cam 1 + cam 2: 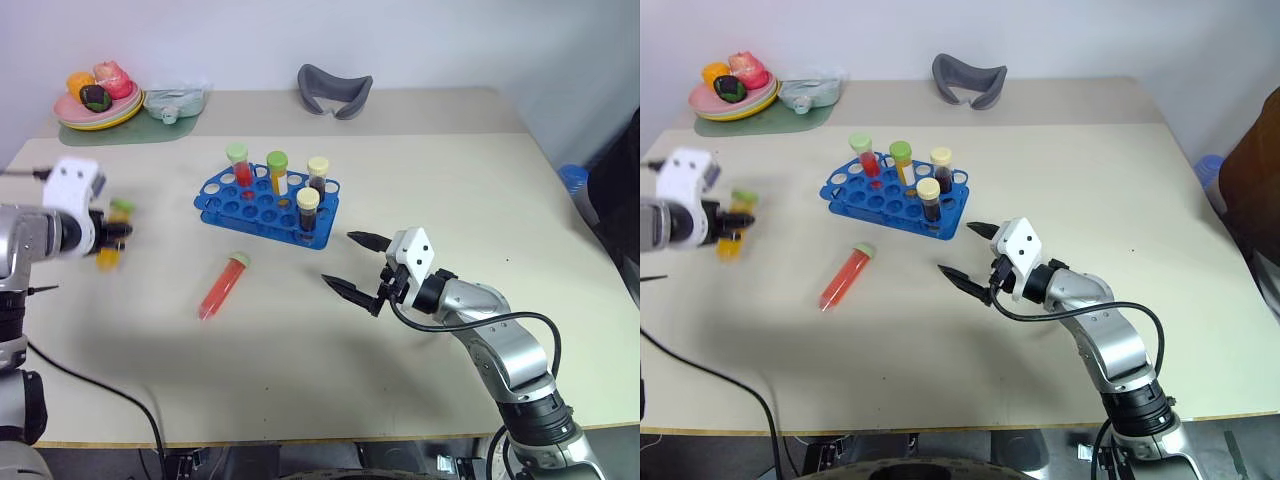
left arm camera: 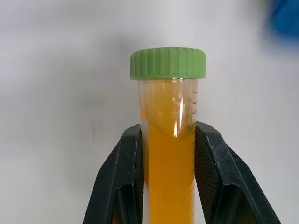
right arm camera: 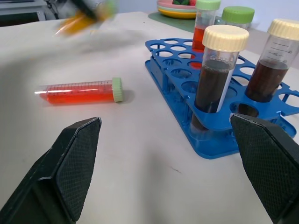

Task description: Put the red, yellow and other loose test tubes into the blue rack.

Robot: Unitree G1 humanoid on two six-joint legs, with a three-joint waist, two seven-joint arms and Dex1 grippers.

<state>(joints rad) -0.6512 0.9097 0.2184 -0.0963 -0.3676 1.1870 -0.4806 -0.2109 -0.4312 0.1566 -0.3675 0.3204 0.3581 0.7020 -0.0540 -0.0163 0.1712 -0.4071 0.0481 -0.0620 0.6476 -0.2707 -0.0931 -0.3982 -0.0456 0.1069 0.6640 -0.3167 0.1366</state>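
Note:
I should use my left gripper to place the orange-yellow test tube in the blue rack's front hole (image 1: 267,216) closest to the standing yellow tube.
The orange-yellow test tube (image 2: 169,158) with a green cap is nearly level between the fingers of my left gripper (image 2: 168,133), which is shut on it. That gripper (image 1: 113,233) hangs above the table's left side, left of the blue rack (image 1: 228,205). The red test tube (image 1: 223,285) with a pale green cap lies flat on the table in front of the rack. Several capped tubes stand in the rack: red, yellow and two dark ones. My right gripper (image 1: 338,258) is open and empty, to the right of the red tube and near the rack's right end.
A plate of coloured food items (image 1: 95,110) and a pale green object (image 1: 175,100) sit at the back left. A grey curved object (image 1: 335,90) lies at the back middle. The table's front edge runs close below my arms.

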